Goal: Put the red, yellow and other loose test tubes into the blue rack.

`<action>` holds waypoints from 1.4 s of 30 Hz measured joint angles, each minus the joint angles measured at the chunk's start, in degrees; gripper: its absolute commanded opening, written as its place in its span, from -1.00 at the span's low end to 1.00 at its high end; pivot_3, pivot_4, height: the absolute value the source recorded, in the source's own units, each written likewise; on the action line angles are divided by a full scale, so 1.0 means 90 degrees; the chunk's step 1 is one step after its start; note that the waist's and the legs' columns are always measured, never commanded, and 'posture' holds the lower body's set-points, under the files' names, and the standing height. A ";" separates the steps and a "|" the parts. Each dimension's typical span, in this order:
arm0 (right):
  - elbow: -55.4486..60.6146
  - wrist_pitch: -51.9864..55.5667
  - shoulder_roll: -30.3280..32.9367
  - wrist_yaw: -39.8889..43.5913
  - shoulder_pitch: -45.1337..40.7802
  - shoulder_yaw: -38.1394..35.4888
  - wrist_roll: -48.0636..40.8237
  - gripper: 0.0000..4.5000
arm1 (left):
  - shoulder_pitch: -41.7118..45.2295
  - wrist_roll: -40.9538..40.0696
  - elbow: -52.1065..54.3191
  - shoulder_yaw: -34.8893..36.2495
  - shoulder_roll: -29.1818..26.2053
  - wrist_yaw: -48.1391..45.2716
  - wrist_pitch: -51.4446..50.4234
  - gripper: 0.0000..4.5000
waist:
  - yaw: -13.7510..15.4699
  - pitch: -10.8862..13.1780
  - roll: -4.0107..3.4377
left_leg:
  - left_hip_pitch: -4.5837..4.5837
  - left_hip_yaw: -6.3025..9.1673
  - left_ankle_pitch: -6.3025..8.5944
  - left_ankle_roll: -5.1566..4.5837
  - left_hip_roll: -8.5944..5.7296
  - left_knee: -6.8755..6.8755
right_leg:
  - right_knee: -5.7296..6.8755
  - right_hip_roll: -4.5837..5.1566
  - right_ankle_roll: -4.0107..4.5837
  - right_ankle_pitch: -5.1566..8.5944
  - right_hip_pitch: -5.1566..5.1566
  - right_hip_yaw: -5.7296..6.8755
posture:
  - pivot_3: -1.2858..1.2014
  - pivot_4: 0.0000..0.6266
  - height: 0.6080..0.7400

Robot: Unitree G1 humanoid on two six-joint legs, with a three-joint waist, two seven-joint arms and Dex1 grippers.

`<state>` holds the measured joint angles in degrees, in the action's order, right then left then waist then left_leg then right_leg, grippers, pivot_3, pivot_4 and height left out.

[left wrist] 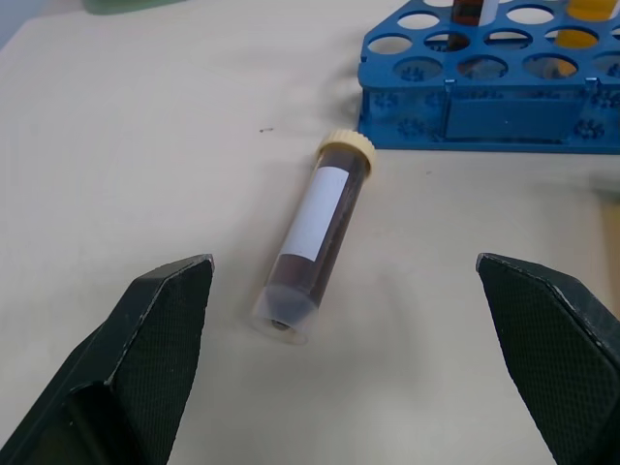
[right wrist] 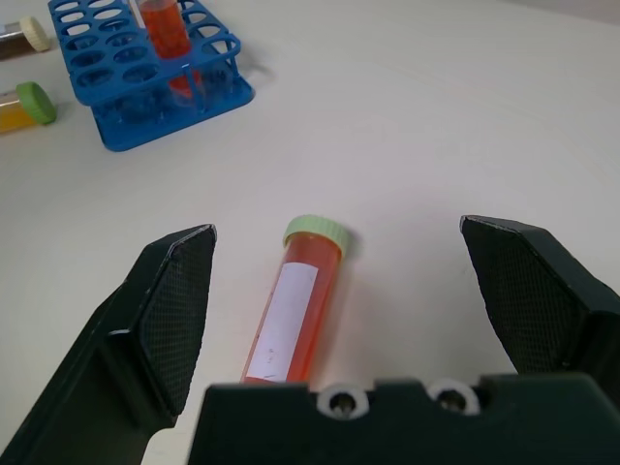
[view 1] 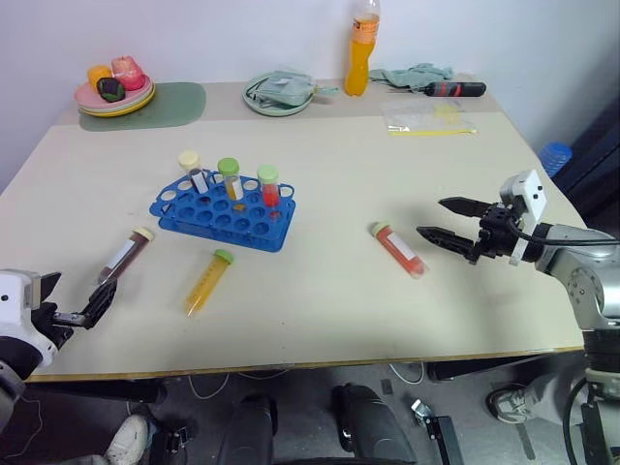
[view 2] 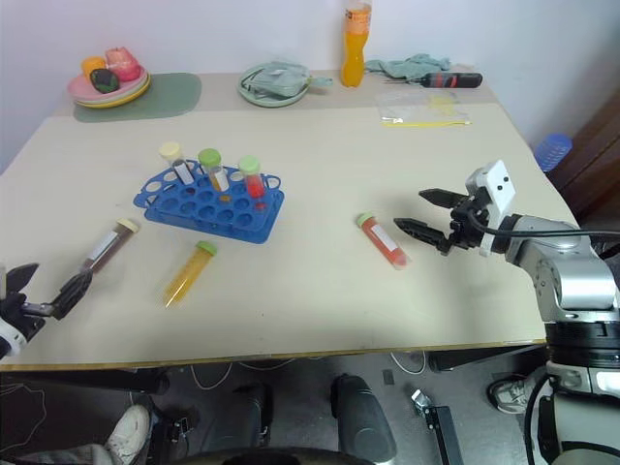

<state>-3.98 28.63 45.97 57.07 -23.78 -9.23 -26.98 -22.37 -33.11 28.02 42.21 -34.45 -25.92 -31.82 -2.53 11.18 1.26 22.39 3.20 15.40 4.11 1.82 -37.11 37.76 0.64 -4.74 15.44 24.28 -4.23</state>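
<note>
Next, I move my right gripper to the red-orange tube and close it around its white label [view 1: 398, 246] [right wrist: 288, 308], below the pale green cap.
The blue rack [view 1: 223, 210] stands left of the table's middle and holds three upright test tubes, capped cream [view 1: 190, 161], green [view 1: 229, 168] and pale green [view 1: 268, 177]. Three tubes lie loose. A maroon one [view 1: 126, 254] is in front of the rack's left end, and a yellow one [view 1: 208, 281] lies in front of the rack. A red-orange one [view 1: 397, 249] lies to the right. My left gripper [view 1: 77, 298] is open just short of the maroon tube [left wrist: 310, 242]. My right gripper [view 1: 432, 217] is open, with the red-orange tube [right wrist: 291, 310] lying below its spread fingers.
Along the back edge are a plate of fruit [view 1: 114, 92] on a green mat [view 1: 174, 105], a bowl with a cloth [view 1: 279, 94], a tall orange bottle [view 1: 361, 48], a screwdriver [view 1: 455, 89] and a clear bag [view 1: 426, 116].
</note>
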 measured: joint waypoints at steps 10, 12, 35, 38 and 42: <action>-0.0200 -0.0022 -0.0101 -0.0349 -0.0451 0.0348 0.0463 1.00 | 0.0112 -0.0012 0.0149 -0.0009 0.0154 0.0103 0.0000 0.99 | 0.0000 0.0000 0.0000 | 0.0000 0.0000 0.0000 0.0000 0.0000 0.0000 | 0.0000 0.0000 -0.0003 -0.0002 0.0000 0.0000 | 0.03 -0.52 1.00; -0.0143 0.0159 -0.0103 -0.0539 -0.0494 0.0374 0.0536 1.00 | 0.0178 -0.0014 0.0152 -0.0106 0.0158 0.0073 0.0000 0.99 | 0.0010 0.0000 0.0000 | 0.0000 0.0000 0.0000 0.0000 -0.0001 -0.0001 | 0.0000 0.0001 -0.0004 -0.0002 0.0000 0.0000 | 0.03 -0.52 1.00; 0.1329 0.7060 -0.0659 -0.3274 -0.2970 0.2385 0.0087 1.00 | 0.2409 0.0492 0.0069 -0.4772 -0.0115 -0.2100 0.0535 0.99 | 0.0010 -0.0002 -0.0009 | 0.0011 0.0000 0.0002 -0.0004 -0.0003 -0.0002 | 0.0002 0.0001 -0.0006 -0.0005 0.0009 -0.0001 | 0.03 -0.52 1.00; 0.0838 0.7060 -0.0789 -0.3566 -0.3260 0.2639 -0.0017 1.00 | 0.2389 0.0551 0.0118 -0.4939 -0.0029 -0.2122 0.0583 0.99 | 0.0001 -0.0002 -0.0009 | 0.0011 0.0000 0.0007 -0.0013 -0.0002 -0.0002 | 0.0003 0.0001 -0.0007 -0.0005 0.0010 -0.0001 | 0.03 -0.52 1.00; 0.0185 0.7061 -0.1002 -0.3854 -0.3614 0.3001 -0.0057 1.00 | 0.2200 0.0726 0.0306 -0.5321 0.0140 -0.2043 0.0686 0.99 | -0.0011 -0.0001 -0.0010 | 0.0010 0.0002 0.0009 -0.0017 -0.0001 -0.0002 | 0.0007 -0.0001 -0.0007 -0.0006 0.0013 -0.0001 | 0.03 -0.52 1.00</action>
<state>-2.31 92.17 36.95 22.38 -56.30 17.78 -27.49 -2.57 -26.57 30.78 -5.68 -33.19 -44.30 -25.65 -2.63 11.17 1.17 22.48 3.22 15.48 3.95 1.81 -37.13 37.82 0.63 -4.81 15.39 24.40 -4.24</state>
